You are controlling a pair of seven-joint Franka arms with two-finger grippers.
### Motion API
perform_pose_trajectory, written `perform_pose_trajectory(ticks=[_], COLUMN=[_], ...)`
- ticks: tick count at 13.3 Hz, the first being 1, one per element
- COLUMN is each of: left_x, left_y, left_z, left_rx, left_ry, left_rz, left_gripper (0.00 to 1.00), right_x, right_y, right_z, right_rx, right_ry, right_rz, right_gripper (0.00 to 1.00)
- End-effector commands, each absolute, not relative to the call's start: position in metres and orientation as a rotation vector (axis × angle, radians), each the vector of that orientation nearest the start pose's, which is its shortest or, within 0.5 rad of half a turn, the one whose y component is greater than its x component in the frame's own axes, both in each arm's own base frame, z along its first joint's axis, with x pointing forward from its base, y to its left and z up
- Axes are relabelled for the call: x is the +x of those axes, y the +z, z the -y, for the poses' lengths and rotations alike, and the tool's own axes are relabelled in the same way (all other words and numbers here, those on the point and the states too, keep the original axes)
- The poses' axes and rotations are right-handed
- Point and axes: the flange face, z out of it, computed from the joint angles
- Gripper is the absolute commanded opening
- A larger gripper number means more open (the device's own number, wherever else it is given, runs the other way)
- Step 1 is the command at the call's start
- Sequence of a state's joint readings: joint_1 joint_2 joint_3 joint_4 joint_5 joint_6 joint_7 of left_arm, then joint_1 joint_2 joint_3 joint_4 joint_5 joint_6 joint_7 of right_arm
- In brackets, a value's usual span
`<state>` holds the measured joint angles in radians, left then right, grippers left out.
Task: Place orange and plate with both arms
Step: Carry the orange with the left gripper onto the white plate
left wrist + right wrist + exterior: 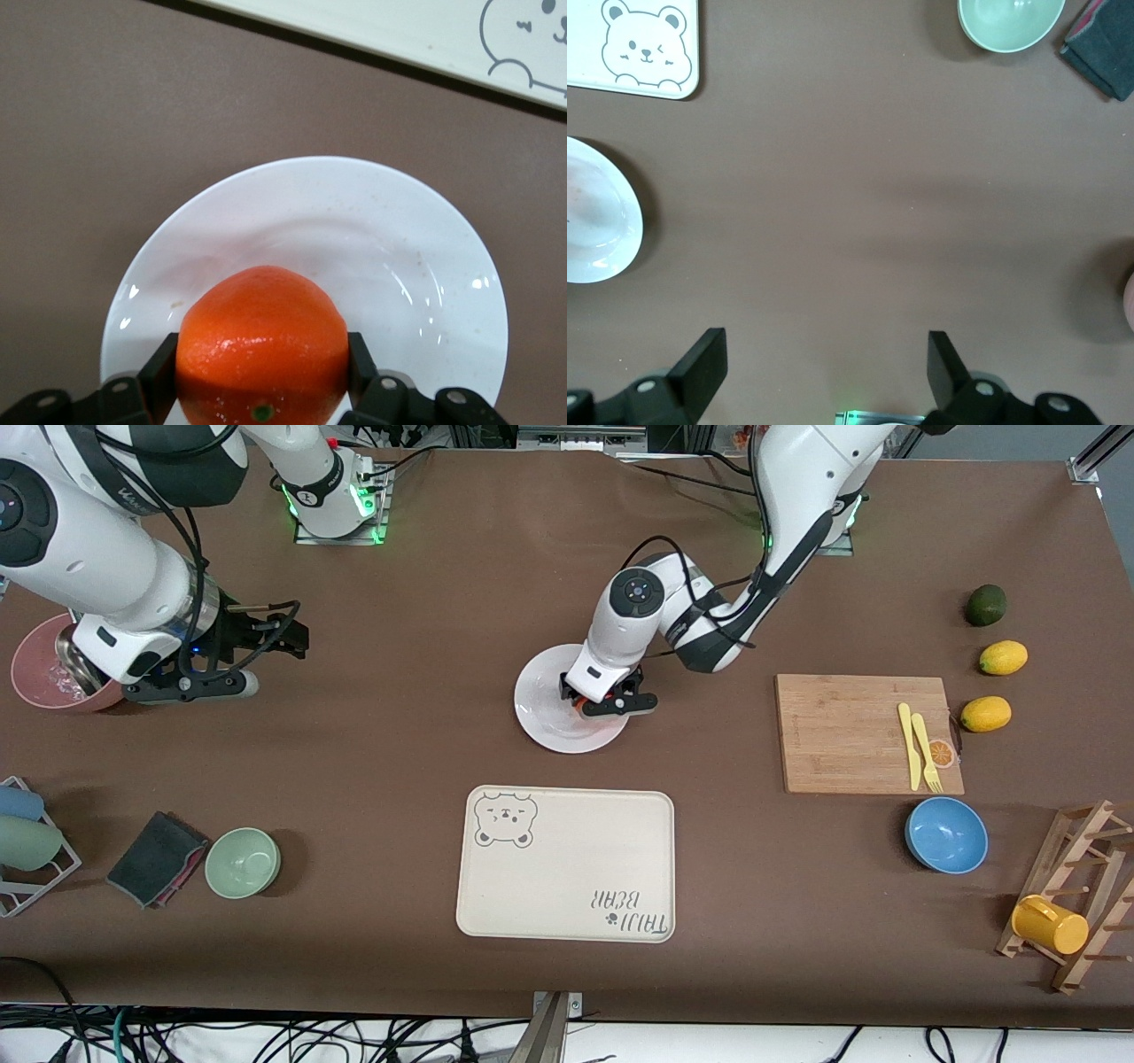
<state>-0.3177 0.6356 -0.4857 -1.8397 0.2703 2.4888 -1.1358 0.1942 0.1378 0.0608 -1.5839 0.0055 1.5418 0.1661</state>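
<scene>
Next, my left gripper lets go of the orange on the middle of the white plate (571, 698) (306, 350).
The white plate (542, 713) lies mid-table, farther from the front camera than the cream bear tray. My left gripper (608, 698) is low over the plate, shut on the orange (261, 341). Its fingers (158, 372) press both sides of the fruit, which sits just over the plate's (354, 212) surface. In the front view only a sliver of the orange (580, 708) shows under the hand. My right gripper (282, 634) is open and empty, over bare table near the right arm's end; it also shows in the right wrist view (824, 354). The plate's edge (598, 221) shows there too.
The bear tray (567, 864) lies nearer the front camera than the plate. A cutting board (842, 731) with yellow cutlery, two lemons (1003, 657), a blue bowl (946, 834) and a mug rack (1076, 895) are toward the left arm's end. A green bowl (243, 862), dark cloth (156, 857) and pink bowl (35, 669) are toward the right arm's end.
</scene>
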Motion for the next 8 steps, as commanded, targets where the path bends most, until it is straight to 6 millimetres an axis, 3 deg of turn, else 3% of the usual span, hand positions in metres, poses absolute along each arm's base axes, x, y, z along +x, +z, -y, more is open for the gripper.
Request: perform_pose_trajectory(ticks=[1,6,8], left_x=[0.486,0.462,0.457], left_y=[0.224,0.218,0.212], left_z=[0.462,0.484,0.487], left_rx=[-3.269,-3.268,-3.26], left_ry=[0.005,0.03,0.046], left_rz=[0.394,0.364,0.349], left_gripper=[0.15,0.27,0.37], right_x=[0.564,0.561,0.555], right_y=[0.535,0.505,0.496], right_z=[-0.148,-0.168,-0.168], right_rx=[-3.139,-3.034,-3.029], right_ry=[0.311,0.381,0.399], right_rz=[0.146,0.148,0.145], right_gripper=[1.0,1.0,1.0])
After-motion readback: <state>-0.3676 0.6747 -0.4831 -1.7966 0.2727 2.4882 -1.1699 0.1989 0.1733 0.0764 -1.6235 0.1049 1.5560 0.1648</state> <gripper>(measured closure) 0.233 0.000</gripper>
